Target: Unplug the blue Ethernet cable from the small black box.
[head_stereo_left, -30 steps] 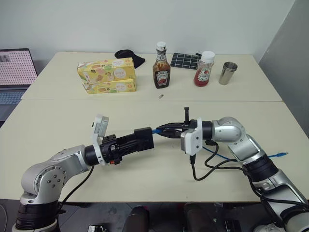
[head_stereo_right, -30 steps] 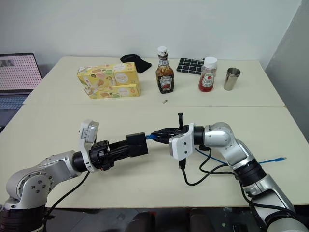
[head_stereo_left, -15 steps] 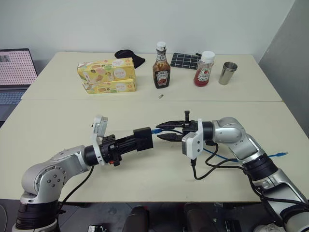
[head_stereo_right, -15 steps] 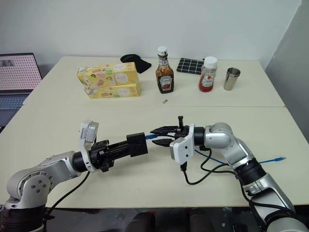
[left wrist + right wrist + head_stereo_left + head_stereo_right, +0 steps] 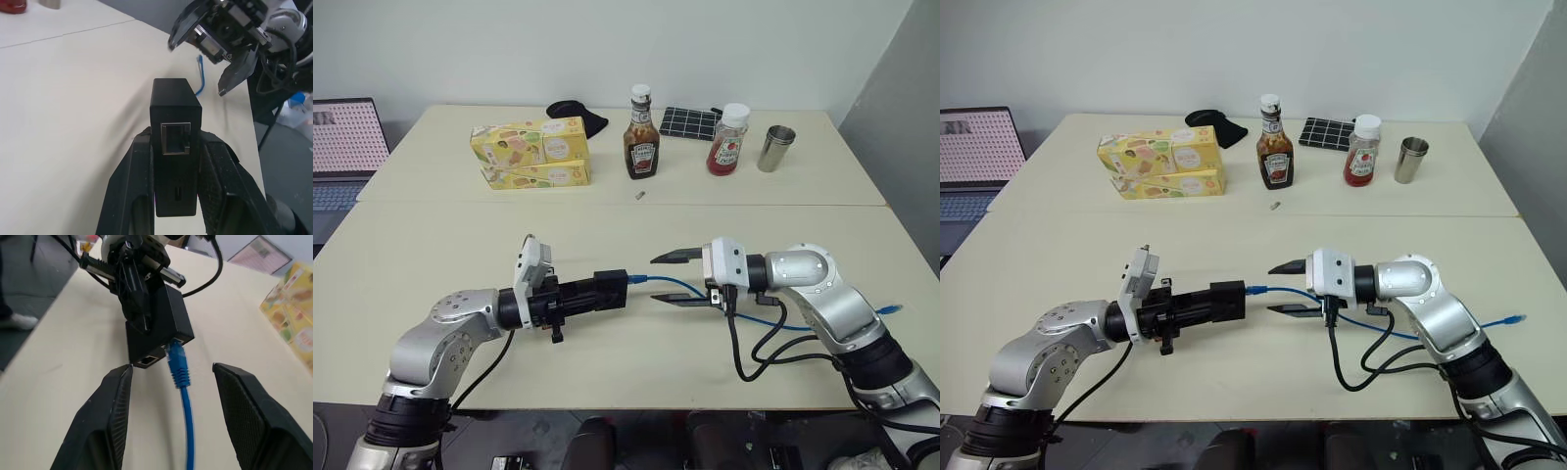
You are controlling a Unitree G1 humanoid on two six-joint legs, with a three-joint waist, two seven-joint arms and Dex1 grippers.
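The small black box's port end sits crooked to the right gripper's fingers, so the robot's right gripper should turn to match and close on the blue plug (image 5: 178, 363) there.
My left gripper (image 5: 594, 294) is shut on the small black box (image 5: 611, 290), holding it level above the table; in the left wrist view the box (image 5: 175, 107) sits between both fingers (image 5: 139, 186) with an empty port facing the camera. The blue Ethernet cable (image 5: 671, 286) is plugged into the box's far end (image 5: 174, 352). It runs right past my right gripper (image 5: 670, 280) and across the table to its free plug (image 5: 891, 309). That gripper is open, one finger behind and one in front of the cable, a short way from the box and touching neither.
Along the far table stand two stacked yellow cartons (image 5: 530, 152), a brown sauce bottle (image 5: 641, 137), a ketchup bottle (image 5: 726, 142), a metal cup (image 5: 774, 147), a black grid mat (image 5: 690, 122) and a black cloth lump (image 5: 578, 113). A laptop (image 5: 342, 147) sits far left.
My right gripper has opened off the cable's plug and rolled, so its fingers now lie side by side, one at the back and one at the front. The left wrist rolled too. The cable stays plugged in.
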